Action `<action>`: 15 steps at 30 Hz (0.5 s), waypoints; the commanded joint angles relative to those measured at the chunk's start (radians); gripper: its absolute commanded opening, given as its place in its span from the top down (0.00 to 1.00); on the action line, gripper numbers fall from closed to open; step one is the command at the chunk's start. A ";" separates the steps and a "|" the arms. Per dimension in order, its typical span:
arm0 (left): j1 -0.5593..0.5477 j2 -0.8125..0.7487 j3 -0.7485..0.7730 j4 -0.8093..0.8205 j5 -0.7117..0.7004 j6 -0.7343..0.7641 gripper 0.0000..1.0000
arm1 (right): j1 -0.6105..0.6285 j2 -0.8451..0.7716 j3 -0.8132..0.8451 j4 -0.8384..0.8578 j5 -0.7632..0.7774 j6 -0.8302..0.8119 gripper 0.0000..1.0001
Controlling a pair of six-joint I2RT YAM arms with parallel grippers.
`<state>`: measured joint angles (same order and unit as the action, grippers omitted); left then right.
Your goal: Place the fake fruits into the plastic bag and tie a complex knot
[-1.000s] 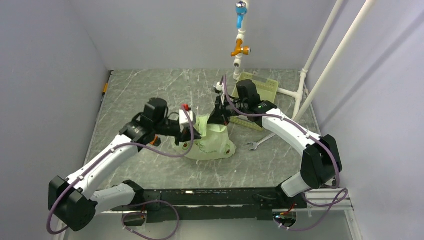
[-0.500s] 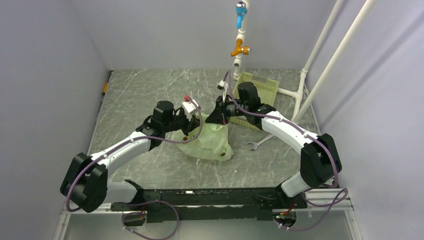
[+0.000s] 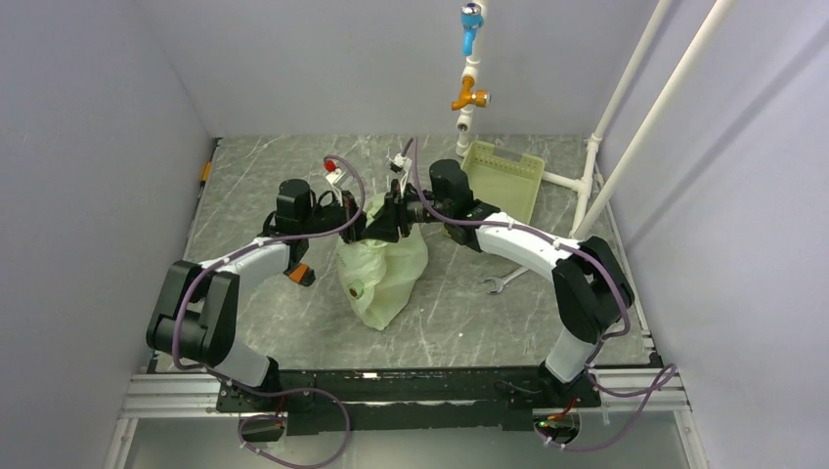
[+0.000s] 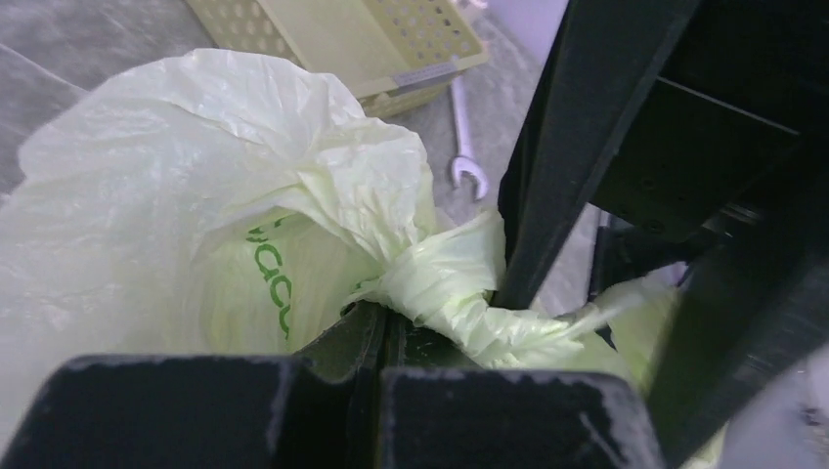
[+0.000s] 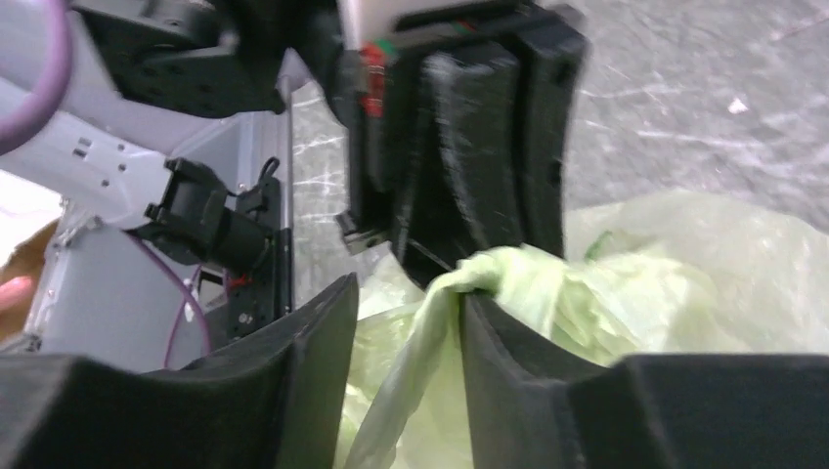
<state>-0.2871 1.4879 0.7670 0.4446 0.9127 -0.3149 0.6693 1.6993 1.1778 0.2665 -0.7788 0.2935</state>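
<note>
Loose bag plastic sits in my right fingers; next I open, back off, pinch the bag's twisted neck (image 5: 533, 283) beside my left gripper.
The plastic bag (image 3: 383, 269), pale yellow-green and crinkly, hangs bunched at its top between both grippers. A small, dark reddish-brown spot shows on the film; no fruit can be made out. My left gripper (image 3: 366, 224) is shut on the twisted neck of the bag (image 4: 459, 293), its jaws pressed together (image 4: 386, 337). My right gripper (image 3: 389, 219) faces it, nearly touching. In the right wrist view its jaws (image 5: 406, 327) stand apart, and a strip of bag film (image 5: 430, 332) runs loosely between them against the right-hand finger (image 5: 508, 352).
A rigid pale green tray (image 3: 505, 178) sits at the back right by the white pipes (image 3: 587, 166). A steel wrench (image 3: 501, 282) lies right of the bag. A small orange-and-black block (image 3: 298, 274) lies by the left forearm.
My left gripper has moved toward the back and my right gripper left, coming together over the bag and drawing it up taller. The right gripper's jaws have parted; the left stays shut.
</note>
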 commanded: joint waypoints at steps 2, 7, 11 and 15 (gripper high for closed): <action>0.015 0.016 -0.027 0.177 0.211 -0.180 1.00 | -0.008 -0.102 0.098 -0.125 -0.113 -0.090 0.30; 0.016 0.016 -0.040 0.184 0.227 -0.191 1.00 | -0.105 -0.243 0.134 -0.375 -0.060 -0.165 0.19; 0.016 0.024 -0.023 0.185 0.241 -0.197 1.00 | -0.174 -0.296 0.115 -0.510 0.111 -0.215 0.39; 0.016 0.047 0.000 0.195 0.259 -0.215 1.00 | -0.208 -0.289 0.021 -0.527 0.147 -0.298 0.65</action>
<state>-0.2680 1.5162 0.7296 0.5797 1.1133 -0.4992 0.4728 1.3876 1.2678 -0.1490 -0.7097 0.0948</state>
